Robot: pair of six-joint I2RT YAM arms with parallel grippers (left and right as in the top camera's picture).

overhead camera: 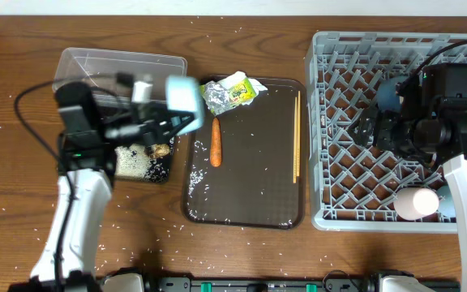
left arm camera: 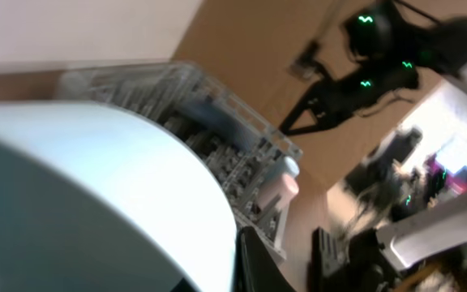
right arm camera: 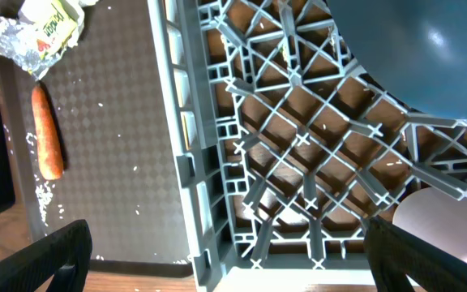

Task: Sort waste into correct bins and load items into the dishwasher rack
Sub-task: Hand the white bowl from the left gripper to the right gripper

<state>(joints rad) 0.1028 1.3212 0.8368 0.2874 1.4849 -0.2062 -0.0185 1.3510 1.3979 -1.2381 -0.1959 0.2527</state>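
The white bowl, now tilted in the air above the black tray, will go down in the grey rack [overhead camera: 348,114] between the dark blue dish and the chopsticks, set there by my left gripper.
My left gripper [overhead camera: 167,123] is shut on the white bowl [overhead camera: 184,92], holding it tilted in the air between the black tray and the serving tray [overhead camera: 167,172]; the bowl fills the lower left of the left wrist view [left arm camera: 96,195]. The black tray holds rice [overhead camera: 132,161] and a brown food piece [overhead camera: 160,150]. The carrot [overhead camera: 215,142], wrapper [overhead camera: 232,91] and chopsticks [overhead camera: 297,146] lie on the brown serving tray [overhead camera: 250,207]. My right gripper [overhead camera: 369,130] is open and empty over the grey rack [overhead camera: 339,97]. The rack holds the dark blue dish [right arm camera: 428,49], pink cup [overhead camera: 416,203] and light blue cup [overhead camera: 448,207]. No white paper shows.
The clear tub [overhead camera: 120,61] stands at the back left, behind the black tray. Rice grains are scattered over the wooden table [overhead camera: 6,162] and the serving tray. In the right wrist view the carrot [right arm camera: 47,134] and wrapper [right arm camera: 39,28] lie left of the rack's wall [right arm camera: 193,162].
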